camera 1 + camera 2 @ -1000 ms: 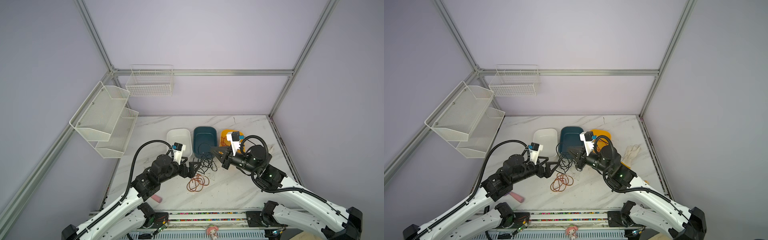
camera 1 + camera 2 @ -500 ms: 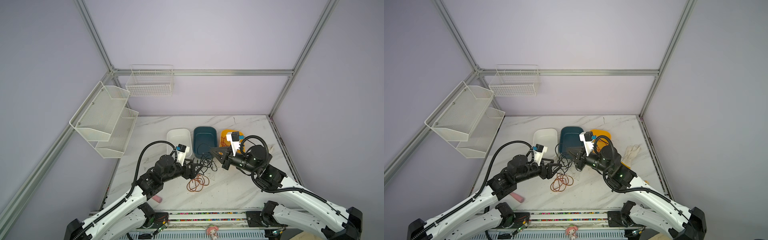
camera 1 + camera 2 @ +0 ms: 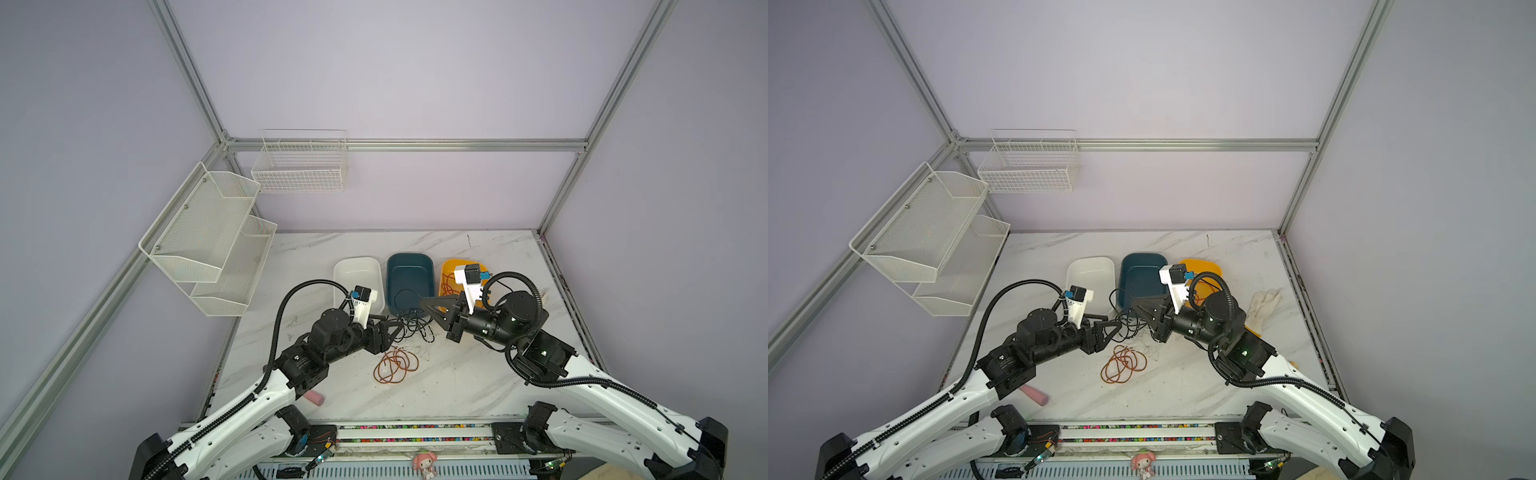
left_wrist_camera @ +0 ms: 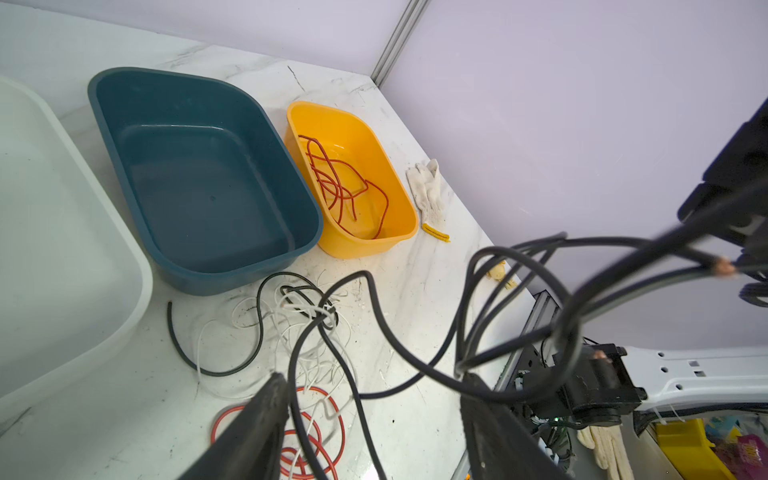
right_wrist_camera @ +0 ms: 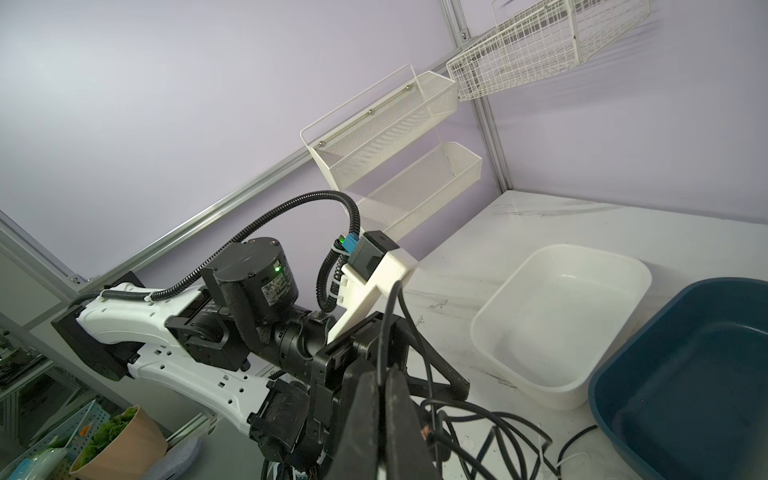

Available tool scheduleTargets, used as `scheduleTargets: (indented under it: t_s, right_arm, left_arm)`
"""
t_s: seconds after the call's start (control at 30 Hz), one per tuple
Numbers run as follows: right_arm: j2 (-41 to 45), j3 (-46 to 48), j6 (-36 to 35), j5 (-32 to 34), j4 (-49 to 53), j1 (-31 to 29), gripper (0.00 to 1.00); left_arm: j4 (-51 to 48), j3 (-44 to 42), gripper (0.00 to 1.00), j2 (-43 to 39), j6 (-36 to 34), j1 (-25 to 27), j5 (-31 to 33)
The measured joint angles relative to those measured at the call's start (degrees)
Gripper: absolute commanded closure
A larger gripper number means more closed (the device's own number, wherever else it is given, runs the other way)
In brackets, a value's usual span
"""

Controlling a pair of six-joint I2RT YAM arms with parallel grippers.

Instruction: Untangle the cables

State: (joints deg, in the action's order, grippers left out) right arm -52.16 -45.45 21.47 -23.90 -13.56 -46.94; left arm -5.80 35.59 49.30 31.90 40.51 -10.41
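Note:
Black strands of cable cross loosely between my left gripper's open fingers while my right gripper holds the tangle, so next my left gripper pinches a strand of cable (image 4: 360,397) and pulls away.
A tangle of black cables (image 3: 412,325) hangs between my two grippers in both top views, in front of the teal bin. My right gripper (image 5: 382,376) is shut on a black cable (image 5: 385,332) and holds the bundle above the table. Black strands (image 4: 468,299) run between the jaws of my left gripper (image 4: 374,386), which stand well apart. White cables (image 4: 291,324) lie on the marble under the tangle. A red-orange cable coil (image 3: 395,365) lies nearer the front. More red-orange cable (image 4: 340,183) sits in the yellow bin (image 4: 399,178).
A white bin (image 3: 357,266), a teal bin (image 3: 409,259) and the yellow bin (image 3: 451,266) stand in a row behind the tangle. A white glove (image 3: 1264,303) lies at the right. A pink object (image 3: 313,397) lies by the left arm. Wire racks (image 3: 216,232) hang on the left wall.
My left gripper has moved right into the black tangle and its jaws have narrowed. The right arm has held still with its cable.

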Motion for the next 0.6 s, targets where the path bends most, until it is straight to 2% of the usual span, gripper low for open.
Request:
scheduleTargets:
  t_s: [0.23, 0.37, 0.43, 0.6]
  right_arm:
    - [1.4, -1.0, -0.2, 2.0, 1.5, 0.0, 1.0]
    - [1.4, -1.1, -0.1, 2.0, 1.8, 0.0, 1.0]
    - [1.4, -1.2, -0.1, 2.0, 2.2, 0.0, 1.0]
    - [1.4, -1.7, 0.1, 1.9, 2.4, 0.0, 1.0]
  left_arm:
    - [1.1, -2.5, 0.33, -0.3, 0.3, 0.0, 0.8]
    - [1.9, -3.5, 0.38, 0.1, 0.5, 0.0, 0.8]
    - [2.3, -3.6, 0.46, 0.4, 0.5, 0.0, 0.8]
    - [3.4, -3.7, 0.46, 1.2, 1.1, 0.0, 0.2]
